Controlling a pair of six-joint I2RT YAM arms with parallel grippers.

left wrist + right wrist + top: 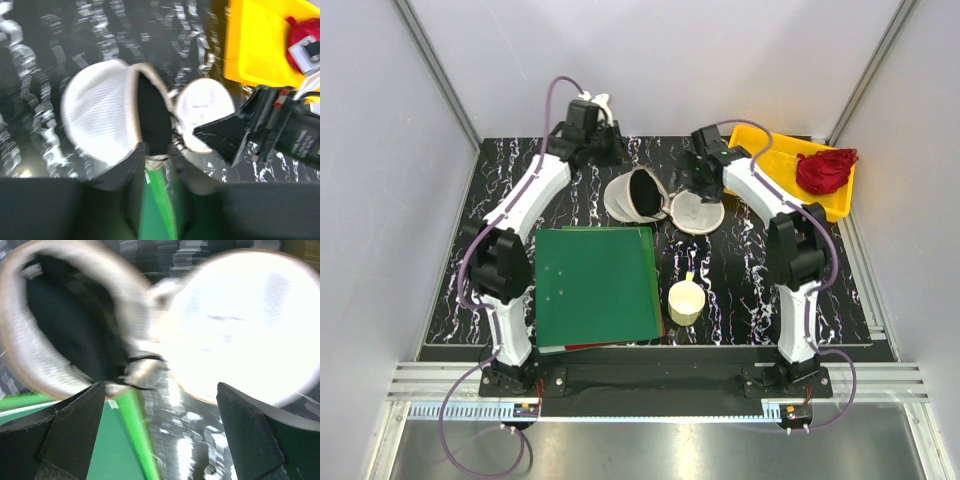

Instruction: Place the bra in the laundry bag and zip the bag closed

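Observation:
Next, I close my right gripper on the lid's outer edge (720, 223) (312, 382), opposite where the lid joins the laundry bag, so that the lid can be lifted.
The laundry bag (623, 196) lies open on its side at the middle back of the table. Its round lid (698, 212) is flopped flat to the right. The black bra (645, 195) fills the bag's mouth. In the left wrist view the mesh bag (100, 120), the bra (152, 117) and the lid (205, 110) sit just past my left gripper (160, 160). Its fingers stand close together, with nothing in the narrow gap. My right gripper (161, 386) hangs wide open over the table, between the bra (70, 325) and the lid (240, 320), holding nothing.
A green folder (595, 285) lies in front of the bag, its corner reaching under the bag's rim. A cream cup (686, 302) with a handle stands to the folder's right. A yellow tray (790, 155) at the back right holds a red garment (825, 168).

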